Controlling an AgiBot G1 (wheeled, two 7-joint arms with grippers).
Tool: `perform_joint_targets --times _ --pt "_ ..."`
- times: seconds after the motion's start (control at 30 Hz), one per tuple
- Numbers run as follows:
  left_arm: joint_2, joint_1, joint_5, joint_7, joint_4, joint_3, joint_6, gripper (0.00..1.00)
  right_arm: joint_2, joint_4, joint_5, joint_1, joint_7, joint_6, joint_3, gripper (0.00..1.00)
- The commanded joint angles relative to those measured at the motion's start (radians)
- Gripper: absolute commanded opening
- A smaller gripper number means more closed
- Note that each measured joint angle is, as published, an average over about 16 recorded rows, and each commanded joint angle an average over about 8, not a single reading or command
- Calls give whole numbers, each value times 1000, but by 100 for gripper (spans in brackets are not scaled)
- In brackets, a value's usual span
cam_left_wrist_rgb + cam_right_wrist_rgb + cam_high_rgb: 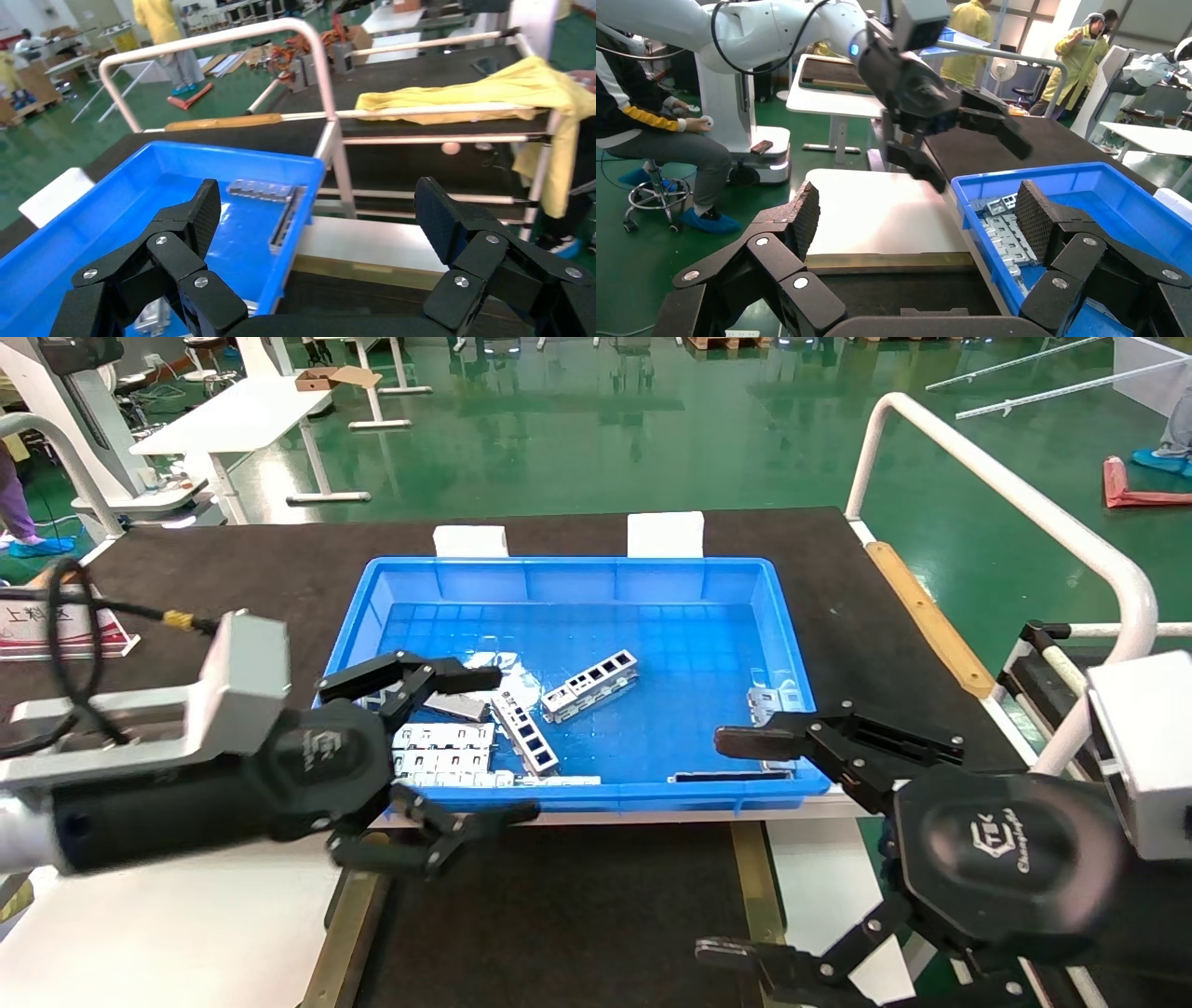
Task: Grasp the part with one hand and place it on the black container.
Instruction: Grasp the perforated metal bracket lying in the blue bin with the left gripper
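Note:
My left gripper is going to close on the near half of the ladder-like part [567, 699], which rests tilted by the middle of the blue bin.
Several silver parts lie in the blue bin [577, 795]. A ladder-like part [590, 685] rests tilted near the bin's middle, and another [526, 732] lies close to my left gripper [512, 745]. That gripper is open, with nothing between its fingers, and hovers over the bin's near left corner. My right gripper [712, 845] is open and holds nothing; it hangs by the bin's near right corner. The black container [559, 915] lies in front of the bin between two brass strips [756, 882]. The right wrist view shows the container [905, 291] below the open right gripper [919, 210]. The left wrist view shows the left gripper [320, 210] above the bin's rim [295, 210].
The bin sits on a large black mat [233, 570], with two white blocks [470, 540] behind it. A white rail [1024, 505] and a wooden strip [927, 617] run along the right side. White borders [168, 933] flank the container. People stand and sit beyond the table.

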Motion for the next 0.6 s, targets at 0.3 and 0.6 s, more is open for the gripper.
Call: perform_joint_targets --times 0.3,0.6 --pt "120 -59 119 28 104 55 -105 100 0 0 0 0 0 0 0 100" --pt "257 -139 215 83 310 98 -205 100 0 0 0 0 0 0 -1 100"
